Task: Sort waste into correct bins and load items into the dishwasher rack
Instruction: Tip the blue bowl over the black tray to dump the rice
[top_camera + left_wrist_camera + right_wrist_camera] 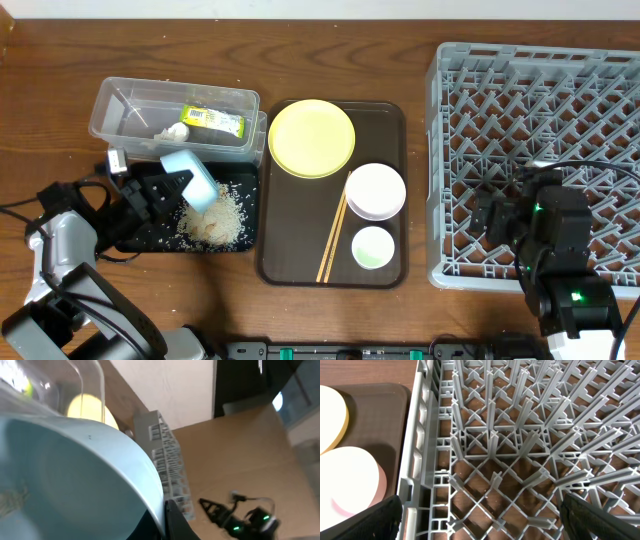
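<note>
My left gripper needs to let go of the pale blue bowl on the brown serving tray [298,214] beside the chopsticks, near the yellow plate.
My left gripper [172,188] is shut on the rim of the pale blue bowl [197,178] and holds it tilted over the black tray [140,243]. A pile of rice scraps [215,222] lies in that tray. The bowl fills the lower left of the left wrist view [65,475], with its rim between the jaws. The clear tub [120,105] holds the wrapper [212,120] and a paper bit [172,131]. My right gripper [485,525] is open and empty, low over the grey rack [540,110].
The brown serving tray [390,130] holds the yellow plate [311,138], white bowl [375,190], green cup [373,247] and chopsticks [332,238]. The right wrist view shows the rack's pegs [520,435], the white bowl [345,480] and the plate's edge [332,415].
</note>
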Robot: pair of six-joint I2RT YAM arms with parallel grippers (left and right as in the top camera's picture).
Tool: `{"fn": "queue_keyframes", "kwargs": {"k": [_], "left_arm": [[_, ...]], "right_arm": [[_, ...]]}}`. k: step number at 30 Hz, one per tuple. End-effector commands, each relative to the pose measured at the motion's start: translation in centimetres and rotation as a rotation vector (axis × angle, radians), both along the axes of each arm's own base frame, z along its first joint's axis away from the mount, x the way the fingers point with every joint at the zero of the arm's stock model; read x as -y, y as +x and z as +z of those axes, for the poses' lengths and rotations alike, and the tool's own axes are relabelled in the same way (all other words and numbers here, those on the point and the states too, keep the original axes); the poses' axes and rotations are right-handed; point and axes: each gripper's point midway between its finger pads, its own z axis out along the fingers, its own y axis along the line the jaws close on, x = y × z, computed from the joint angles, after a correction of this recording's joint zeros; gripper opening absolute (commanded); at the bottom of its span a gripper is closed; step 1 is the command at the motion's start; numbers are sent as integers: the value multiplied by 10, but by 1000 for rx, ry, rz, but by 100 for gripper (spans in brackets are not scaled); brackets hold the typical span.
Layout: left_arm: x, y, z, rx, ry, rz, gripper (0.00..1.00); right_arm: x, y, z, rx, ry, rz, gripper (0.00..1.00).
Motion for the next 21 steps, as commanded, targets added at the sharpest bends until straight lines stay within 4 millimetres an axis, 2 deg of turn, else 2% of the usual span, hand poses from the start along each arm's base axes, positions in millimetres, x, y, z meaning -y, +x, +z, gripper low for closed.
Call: {"fn": "queue_keyframes", "kwargs": {"k": [1, 3, 9, 11, 15, 18, 19, 21], "left_arm": [[-1, 0, 0, 79, 50, -3, 6], [-1, 0, 3, 45, -1, 2, 6], [-2, 1, 3, -390, -358, 41, 6], [-2, 1, 3, -441, -401, 46, 6], [-5, 4, 3, -385, -356, 44, 6], [-8, 8, 3, -226, -221, 33, 6], [-9, 9, 1, -178, -166, 32, 6], [-10, 9, -12, -191, -81, 43, 6]], "right_arm": [[0, 2, 9, 20, -11, 1, 99], [0, 2, 9, 20, -11, 1, 99], [0, 2, 9, 18, -12, 1, 99], [0, 2, 9, 18, -12, 1, 99], [0, 1, 8, 14, -12, 1, 99], [0, 1, 8, 14, -12, 1, 99], [0, 1, 8, 14, -12, 1, 99], [0, 1, 8, 14, -12, 1, 99]]}}
